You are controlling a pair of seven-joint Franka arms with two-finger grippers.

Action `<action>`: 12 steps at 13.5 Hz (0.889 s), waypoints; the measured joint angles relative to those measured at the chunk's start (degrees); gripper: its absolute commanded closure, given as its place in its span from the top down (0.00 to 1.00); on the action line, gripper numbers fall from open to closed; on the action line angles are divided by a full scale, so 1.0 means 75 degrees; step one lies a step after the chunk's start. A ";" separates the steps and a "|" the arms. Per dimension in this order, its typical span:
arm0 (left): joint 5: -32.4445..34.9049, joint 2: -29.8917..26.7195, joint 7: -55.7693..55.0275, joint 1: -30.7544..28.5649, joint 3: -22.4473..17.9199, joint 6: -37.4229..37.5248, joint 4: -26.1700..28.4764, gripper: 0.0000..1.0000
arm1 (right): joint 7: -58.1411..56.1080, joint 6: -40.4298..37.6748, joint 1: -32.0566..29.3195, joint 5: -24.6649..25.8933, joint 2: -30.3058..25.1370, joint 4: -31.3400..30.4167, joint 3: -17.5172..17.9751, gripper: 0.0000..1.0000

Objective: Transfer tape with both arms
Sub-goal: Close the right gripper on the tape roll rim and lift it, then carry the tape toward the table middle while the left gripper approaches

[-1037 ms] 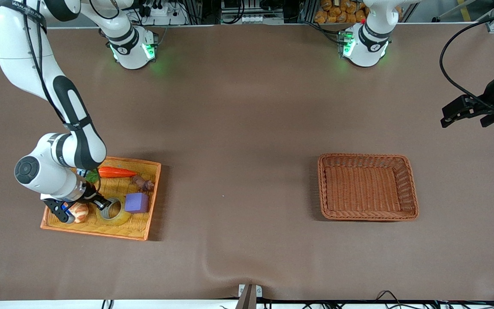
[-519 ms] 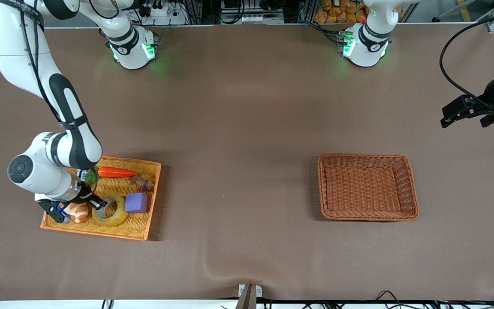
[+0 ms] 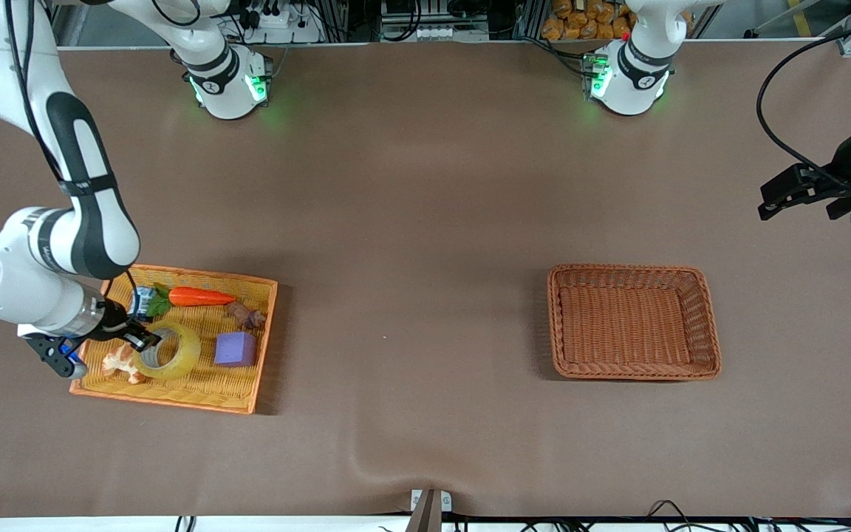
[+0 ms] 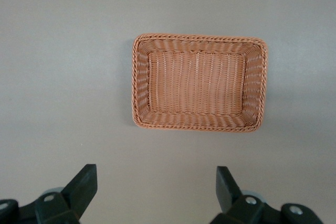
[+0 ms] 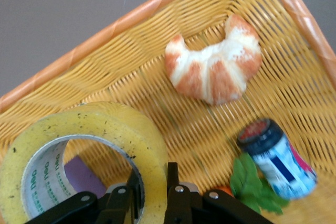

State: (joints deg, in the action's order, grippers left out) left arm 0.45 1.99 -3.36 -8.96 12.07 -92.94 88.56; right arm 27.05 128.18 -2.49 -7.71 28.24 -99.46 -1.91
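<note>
My right gripper is going to release the tape on the bare table, about midway [image 3: 436, 309] between the orange tray and wicker basket.
The tape [image 3: 168, 350] is a yellowish ring with a grey core. My right gripper [image 3: 143, 340] is shut on its wall, one finger inside the ring and one outside, and holds it tilted just above the orange tray [image 3: 252, 393]. In the right wrist view the tape [image 5: 118, 129] fills the space in front of my right gripper [image 5: 154, 188]. My left gripper [image 3: 765, 208] is open and empty, up in the air at the left arm's end of the table. In the left wrist view its fingers [image 4: 84, 182] stand wide apart over bare table.
The tray also holds a croissant [image 3: 119, 365], a carrot [image 3: 199, 297], a purple cube [image 3: 235, 349], a small brown item [image 3: 248, 317] and a small jar [image 5: 277, 160]. A brown wicker basket [image 3: 708, 363] stands toward the left arm's end; it also shows in the left wrist view [image 4: 140, 87].
My right gripper has lifted the tape off the tray floor and carried it toward the tray's outer end, tilting the ring. The croissant is now uncovered. The left arm has not moved.
</note>
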 measured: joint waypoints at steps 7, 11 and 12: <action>0.0000 0.0111 0.0000 0.0047 0.0020 -0.0156 0.0000 1.00 | 0.0450 -0.1517 0.0308 -0.0913 -0.0877 0.0050 0.0469 0.00; 0.0000 0.0131 0.0000 0.0057 0.0027 -0.0179 0.0000 1.00 | 0.2551 -0.1573 0.1582 -0.0963 -0.0910 0.0443 0.0533 0.00; 0.0000 0.0134 0.0000 0.0057 0.0028 -0.0179 0.0000 1.00 | 0.3167 -0.1522 0.2002 -0.0962 -0.0840 0.0567 0.0539 0.00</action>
State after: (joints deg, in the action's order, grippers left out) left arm 0.45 3.00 -3.36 -8.53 12.28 -94.28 88.56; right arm 50.81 116.77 12.53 -14.92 21.94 -95.21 2.13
